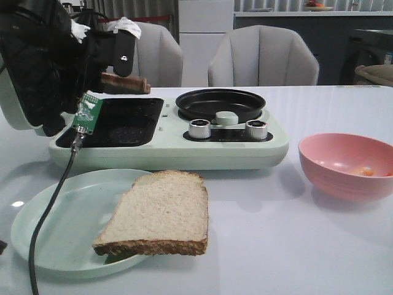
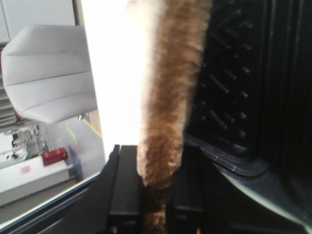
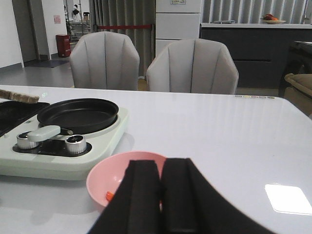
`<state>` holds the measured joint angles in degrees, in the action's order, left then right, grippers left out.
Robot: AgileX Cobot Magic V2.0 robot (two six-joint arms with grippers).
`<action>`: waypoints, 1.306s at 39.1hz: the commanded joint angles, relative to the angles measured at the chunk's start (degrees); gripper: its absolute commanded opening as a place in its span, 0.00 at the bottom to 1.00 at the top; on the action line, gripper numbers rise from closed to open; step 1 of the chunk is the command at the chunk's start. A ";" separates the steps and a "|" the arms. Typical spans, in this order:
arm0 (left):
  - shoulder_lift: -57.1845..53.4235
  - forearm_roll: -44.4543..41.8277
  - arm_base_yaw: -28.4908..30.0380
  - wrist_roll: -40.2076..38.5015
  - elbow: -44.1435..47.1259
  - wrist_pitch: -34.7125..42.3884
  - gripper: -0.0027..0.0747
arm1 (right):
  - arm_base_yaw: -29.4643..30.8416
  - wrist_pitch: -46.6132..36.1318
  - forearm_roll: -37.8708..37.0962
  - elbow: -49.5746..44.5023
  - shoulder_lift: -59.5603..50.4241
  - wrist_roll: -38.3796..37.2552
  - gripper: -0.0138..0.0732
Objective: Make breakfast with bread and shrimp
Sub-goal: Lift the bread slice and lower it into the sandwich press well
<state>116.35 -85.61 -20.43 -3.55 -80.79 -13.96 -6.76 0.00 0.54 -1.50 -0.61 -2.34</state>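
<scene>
The first bread slice, now held tilted above the grill plate, will be released by my left gripper so that it lies flat on the back half of the black grill plate [image 1: 124, 106].
One slice of bread [image 1: 161, 212] lies flat on a pale green plate [image 1: 55, 221] at the front, with its crust hanging over the rim. My left gripper [image 2: 155, 163] is shut on the brown crust of a second bread slice [image 2: 168, 92]. It holds that slice [image 1: 126, 83] tilted above the black grill plate [image 1: 123, 123] of the breakfast maker. An orange shrimp [image 1: 366, 171] lies in the pink bowl [image 1: 344, 166] on the right. My right gripper [image 3: 161, 168] is shut and empty just in front of that bowl [image 3: 114, 175], out of the front view.
The pale green breakfast maker [image 1: 184, 150] carries a round black pan [image 1: 220, 103] and two silver knobs [image 1: 199, 128]. Its dark ribbed lid [image 1: 31, 74] stands open at the left. A black cable [image 1: 52, 203] crosses the plate. Two grey chairs [image 1: 263, 58] stand behind the table.
</scene>
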 commanded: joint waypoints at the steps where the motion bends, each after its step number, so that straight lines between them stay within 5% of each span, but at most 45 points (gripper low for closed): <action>1: -1.14 -1.19 0.24 -1.59 -2.78 0.24 0.20 | 0.33 -5.09 -0.89 0.92 -1.17 0.36 0.34; 36: -4.65 7.47 -0.88 -3.83 1.26 2.65 0.20 | 0.33 -5.09 -0.89 0.92 -1.17 0.36 0.34; 41: -5.73 7.75 -0.88 -3.83 2.77 3.85 0.34 | 0.33 -5.09 -0.89 0.92 -1.17 0.36 0.34; 51: -5.76 10.15 -0.88 -3.83 2.95 4.16 0.78 | 0.33 -5.09 -0.89 0.92 -1.17 0.36 0.34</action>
<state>114.47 -76.57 -20.89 -6.63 -76.64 -9.97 -6.76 0.00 0.54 -1.50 -0.61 -2.34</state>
